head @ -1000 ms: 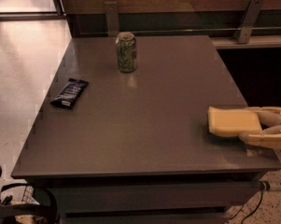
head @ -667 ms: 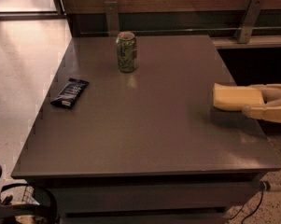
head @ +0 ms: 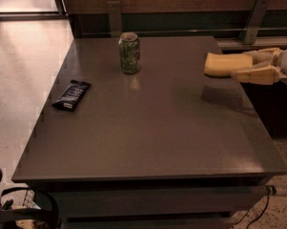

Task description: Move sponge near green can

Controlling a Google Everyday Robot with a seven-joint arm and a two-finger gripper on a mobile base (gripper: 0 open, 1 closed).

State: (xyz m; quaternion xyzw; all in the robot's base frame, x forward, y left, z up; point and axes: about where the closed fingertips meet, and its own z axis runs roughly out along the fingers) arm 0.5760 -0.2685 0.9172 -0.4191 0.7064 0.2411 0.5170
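I will let go of the sponge with my gripper on the dark table point(head: 166, 58), beside the green can, on the side toward the gripper.
The green can point(head: 129, 53) stands upright at the back of the dark table point(head: 148, 128), left of centre. The pale-yellow sponge point(head: 225, 64) is lifted above the table's right edge and casts a shadow on the surface below it. My gripper point(head: 248, 66) comes in from the right with cream fingers point(head: 255, 74) shut on the sponge's right end. The sponge is well to the right of the can, about a third of the table's width away.
A flat dark-blue snack wrapper point(head: 71, 94) lies near the table's left edge. A wooden wall with two metal brackets point(head: 115, 18) runs behind the table. Part of a curved black object point(head: 19, 206) shows at the bottom left.
The gripper has lifted the sponge off the table and carried it upward and toward the back, along the right edge. The can and wrapper have not moved.
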